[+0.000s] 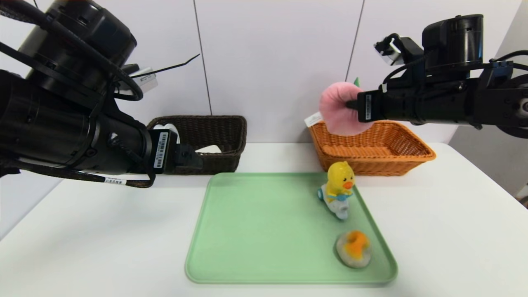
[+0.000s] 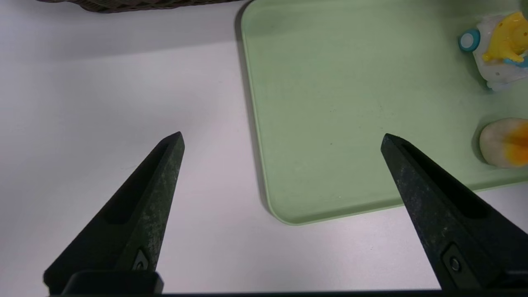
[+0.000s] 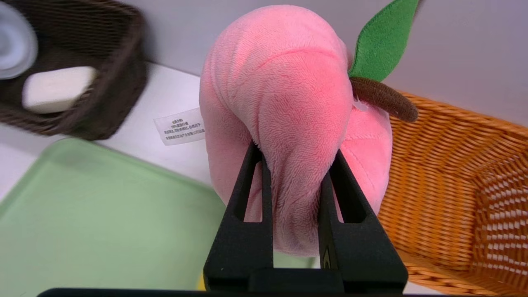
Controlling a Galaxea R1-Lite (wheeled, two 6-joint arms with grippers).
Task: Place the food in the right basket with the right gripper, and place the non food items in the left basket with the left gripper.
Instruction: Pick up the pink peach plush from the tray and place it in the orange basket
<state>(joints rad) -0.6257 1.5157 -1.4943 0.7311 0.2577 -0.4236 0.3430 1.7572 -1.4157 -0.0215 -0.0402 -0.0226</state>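
Observation:
My right gripper is to set the pink peach down. It will go inside the orange basket's end nearer the brown basket (image 1: 351,142).
A pink plush peach (image 1: 339,110) with a green leaf (image 3: 381,43) hangs over the left rim of the orange right basket (image 1: 383,146). My right gripper (image 3: 296,150) is shut on a fold of the peach (image 3: 284,82). A yellow duck toy on a scooter (image 1: 339,187) and a white plush egg with an orange yolk (image 1: 353,248) sit on the right side of the green tray (image 1: 264,231). In front of the brown left basket (image 1: 214,128), my left gripper (image 2: 282,135) hovers open and empty above the table, over a corner of the tray (image 2: 330,103).
The brown basket (image 3: 119,82) holds a white soap bar (image 3: 55,88) and another white item. The orange basket (image 3: 453,185) shows nothing inside. Both baskets stand against the back wall, behind the tray. White table surrounds the tray on all sides.

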